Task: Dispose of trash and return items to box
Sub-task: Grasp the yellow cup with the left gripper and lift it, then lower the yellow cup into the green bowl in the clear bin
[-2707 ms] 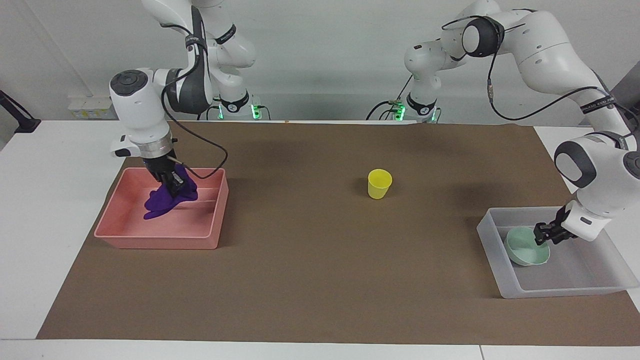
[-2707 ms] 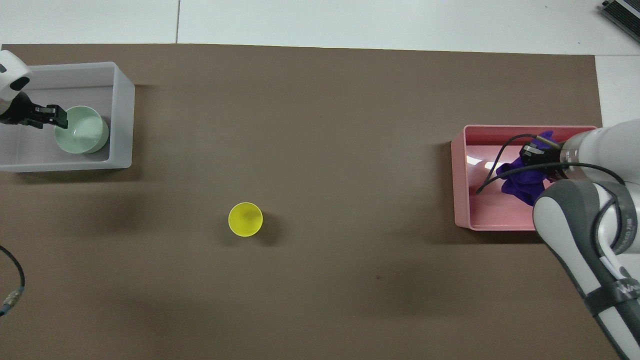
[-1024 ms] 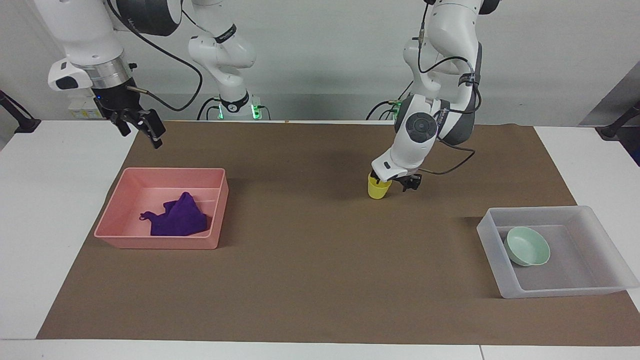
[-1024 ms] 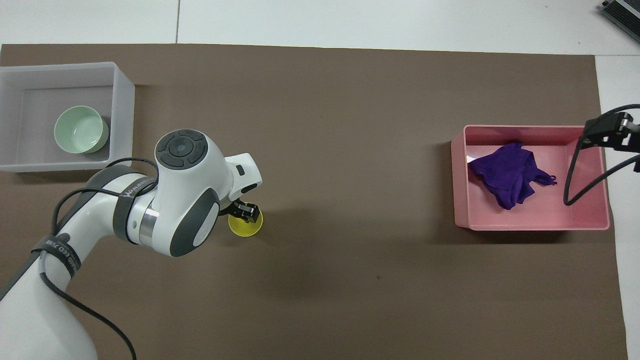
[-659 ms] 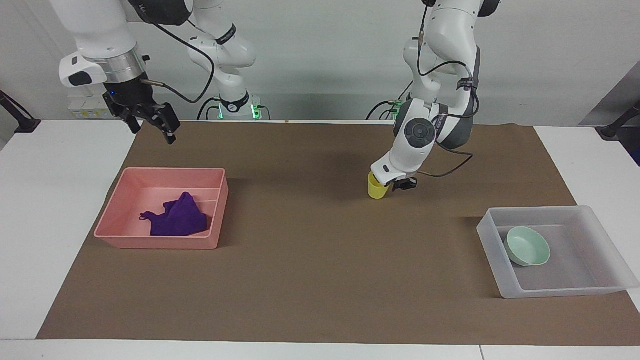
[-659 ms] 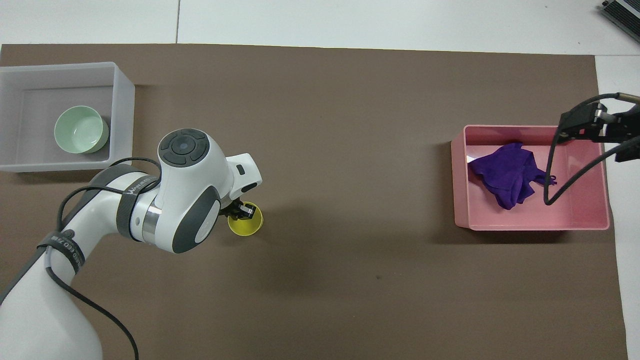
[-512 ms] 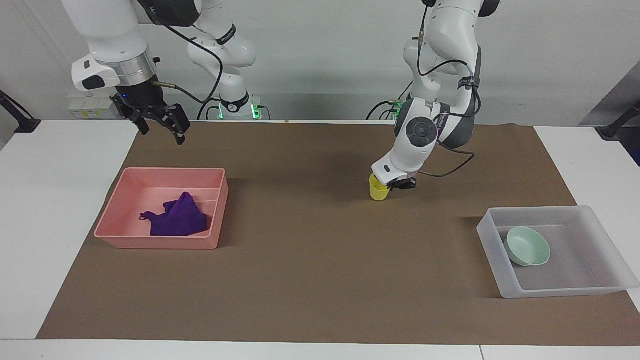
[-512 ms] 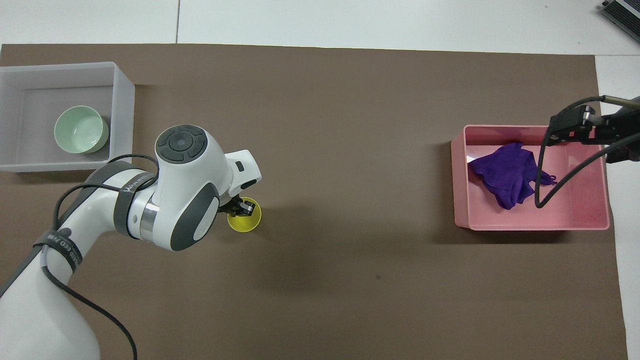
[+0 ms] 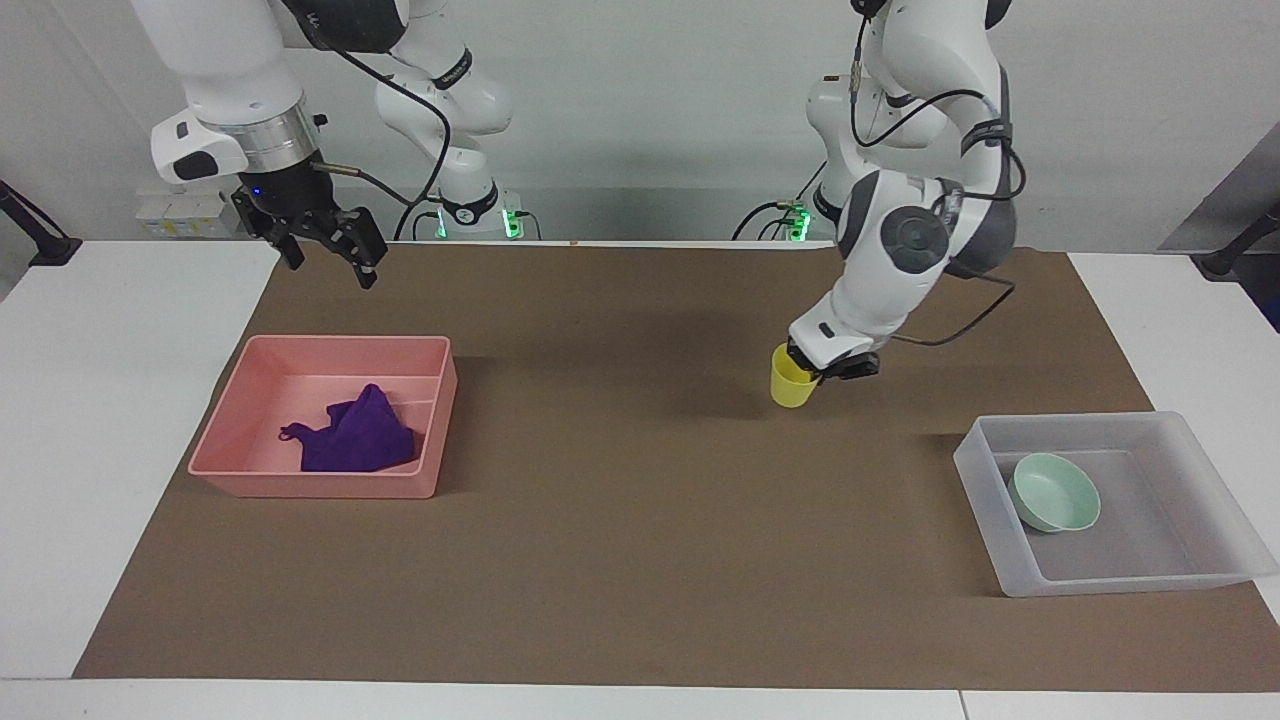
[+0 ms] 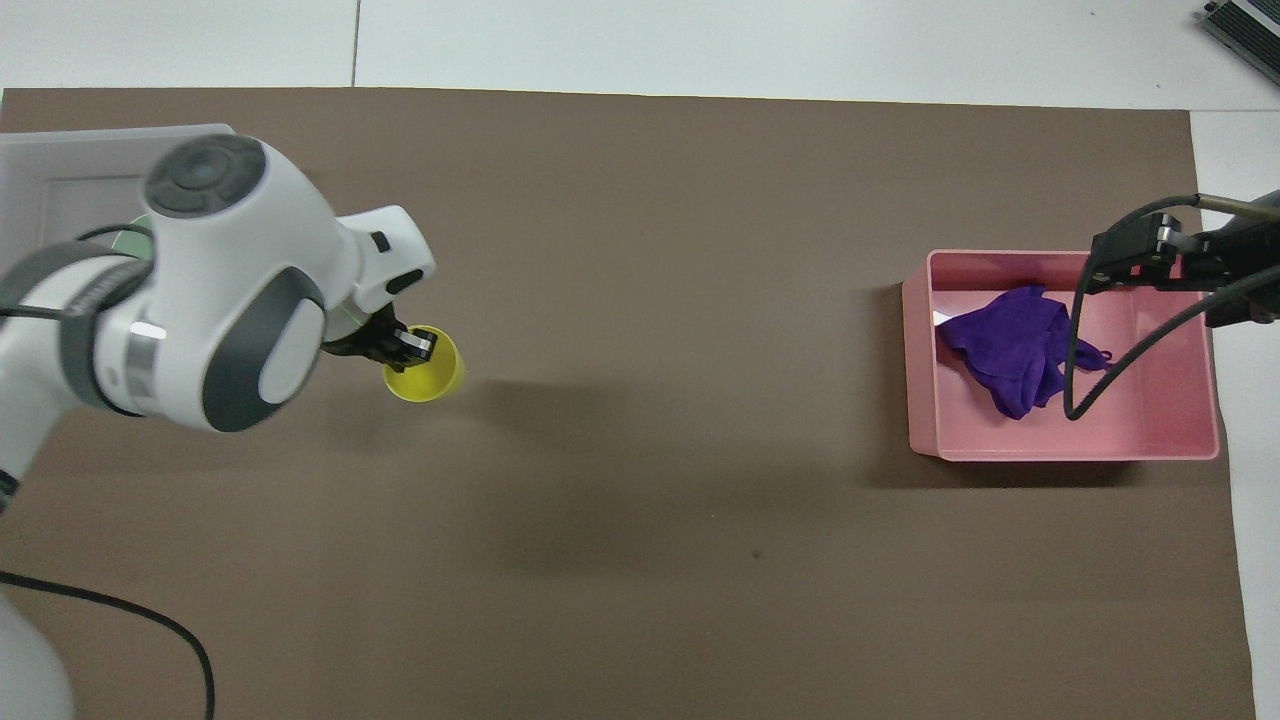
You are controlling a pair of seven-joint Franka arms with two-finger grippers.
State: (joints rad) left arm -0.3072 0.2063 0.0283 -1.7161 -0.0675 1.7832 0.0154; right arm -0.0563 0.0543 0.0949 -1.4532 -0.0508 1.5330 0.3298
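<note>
My left gripper releases the yellow cup inside the mint-green bowl [image 10: 161, 263] in the frosted-white box next.
My left gripper [image 9: 808, 367] is shut on the rim of the yellow cup [image 9: 794, 385] and holds it up over the brown mat, between the mat's middle and the box. It shows in the overhead view [image 10: 408, 346] with the cup [image 10: 428, 376]. The frosted-white box [image 9: 1110, 582] holds the mint-green bowl [image 9: 1055, 492]; in the overhead view my left arm hides most of the box [image 10: 60, 140]. The purple rag [image 9: 360, 438] lies loose in the pink tray [image 9: 320, 487]. My right gripper [image 9: 330, 260] is open and empty, raised over the pink tray's end of the table.
A brown mat [image 9: 620, 540] covers most of the white table. The pink tray [image 10: 1060, 452] with the rag [image 10: 1010, 345] sits at the right arm's end. The right gripper's cable [image 10: 1075, 350] hangs over the tray.
My left gripper has closed on the yellow cup, lifted it and carried it toward the box. My right gripper has drifted a little toward the table's middle and has opened wide.
</note>
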